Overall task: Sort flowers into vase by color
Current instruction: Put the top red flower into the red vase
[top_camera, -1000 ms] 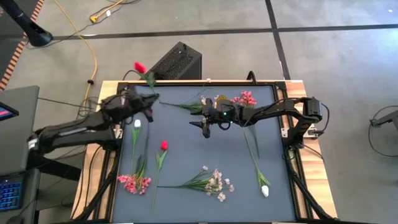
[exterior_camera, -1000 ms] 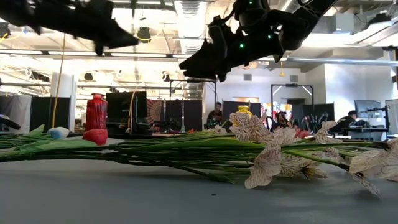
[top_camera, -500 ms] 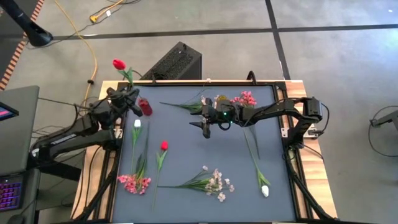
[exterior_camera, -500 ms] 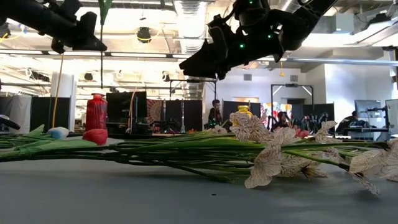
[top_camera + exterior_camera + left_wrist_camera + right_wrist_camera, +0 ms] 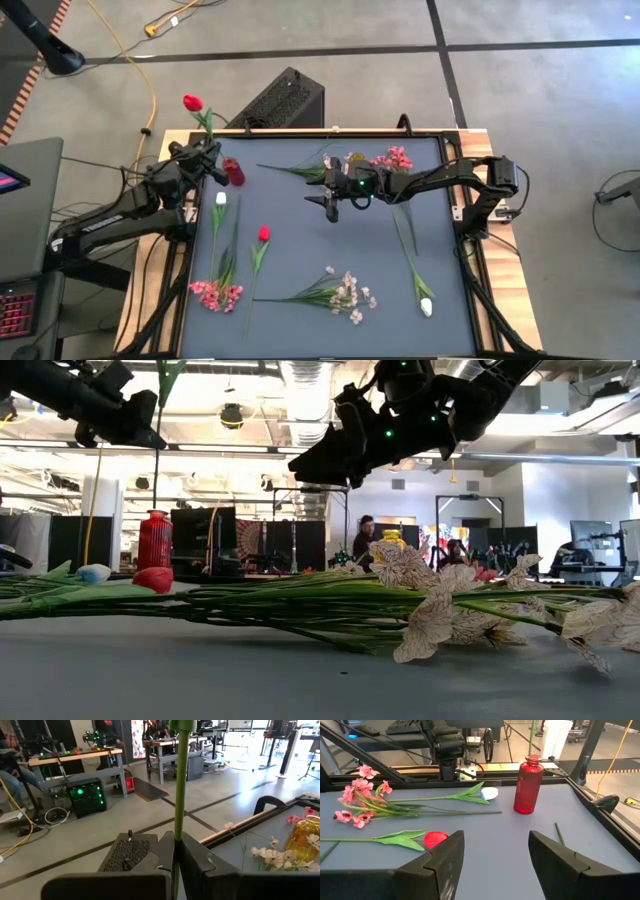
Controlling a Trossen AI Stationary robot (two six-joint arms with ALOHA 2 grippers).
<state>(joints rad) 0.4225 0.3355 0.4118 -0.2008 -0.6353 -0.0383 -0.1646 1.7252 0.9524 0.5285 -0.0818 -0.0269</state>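
Observation:
I will release the red tulip from my left gripper with its stem standing upright in the ribbed red vase [image 5: 231, 168]. The tulip's stem now hangs straight down over the vase.
My left gripper [image 5: 207, 152] is shut on a red tulip over the table's far left corner, right beside the ribbed red vase [image 5: 233, 172]. The red bud [image 5: 192, 102] stands above the gripper. In the low view the stem [image 5: 157, 470] hangs straight down over the vase [image 5: 154, 540]. My right gripper [image 5: 330, 204] hovers open above the table's middle. On the mat lie a white tulip [image 5: 221, 199], a red tulip [image 5: 264, 234], a pink spray [image 5: 217, 295], a pale spray [image 5: 345, 293] and another white tulip [image 5: 426, 307]. My left gripper pinches the red tulip's green stem [image 5: 178, 815] between its two fingers, which lie across it. The stem stands upright in the hold, bud above and lower end hanging below. The flower is lifted clear of the table.
A yellow glass vase [image 5: 305, 837] with pale blossoms stands near the far edge, with pink blossoms [image 5: 395, 157] beside it. A loose green stem [image 5: 290, 170] lies by the far edge. A black box [image 5: 285, 98] sits beyond the table. People move in the room behind.
My left gripper has carried the red tulip toward the table's left edge, uncovering the red vase in the high view. The stem now hangs upright over the vase. In the last half second it has barely shifted.

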